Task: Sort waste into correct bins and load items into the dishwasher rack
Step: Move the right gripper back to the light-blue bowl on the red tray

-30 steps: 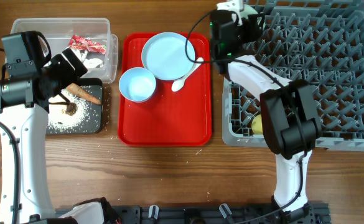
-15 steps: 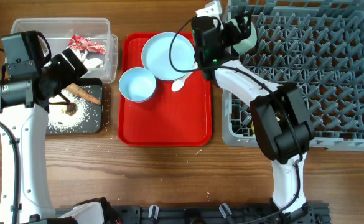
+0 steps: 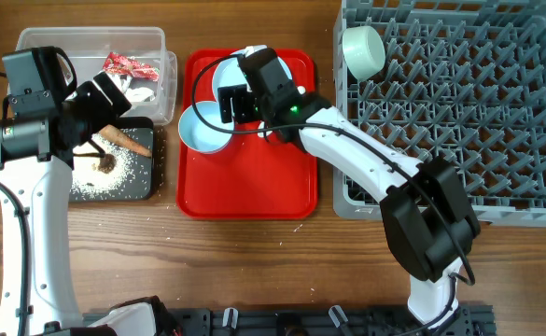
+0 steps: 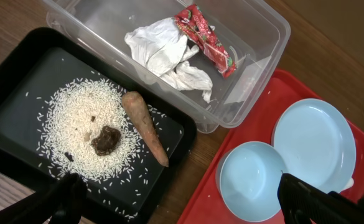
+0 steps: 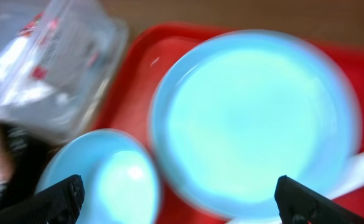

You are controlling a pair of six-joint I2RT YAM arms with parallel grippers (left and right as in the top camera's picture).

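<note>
I need to move my right gripper to the pale-blue bowl next and close it on the bowl's rim (image 3: 229,140) (image 5: 158,206), on the side facing the dishwasher rack.
My right gripper (image 3: 240,93) (image 5: 182,202) is open and empty, hovering over the pale-blue plate (image 3: 219,75) (image 5: 256,118) on the red tray; its view is blurred. The pale-blue bowl (image 3: 203,131) (image 5: 107,180) sits beside the plate. A white spoon (image 5: 356,168) lies at the plate's edge. The mint-green bowl (image 3: 364,51) lies in the grey dishwasher rack (image 3: 459,112), far left corner. My left gripper (image 3: 114,93) (image 4: 191,202) is open and empty above the black tray (image 4: 20,81), which holds rice (image 4: 76,118), the carrot (image 4: 145,127) and the food lump (image 4: 106,140). The clear tub (image 4: 256,25) holds the napkin (image 4: 169,53) and red wrapper (image 4: 206,37).
The flat red serving tray (image 3: 254,187) lies between the bins and the rack. A few rice grains lie scattered around the heap in the black tray. My right arm stretches across the rack's near left corner. The yellow cup is hidden.
My right gripper let go of the mint-green bowl in the rack's far left corner and swung left over the plate on the red tray. The left arm has not moved.
</note>
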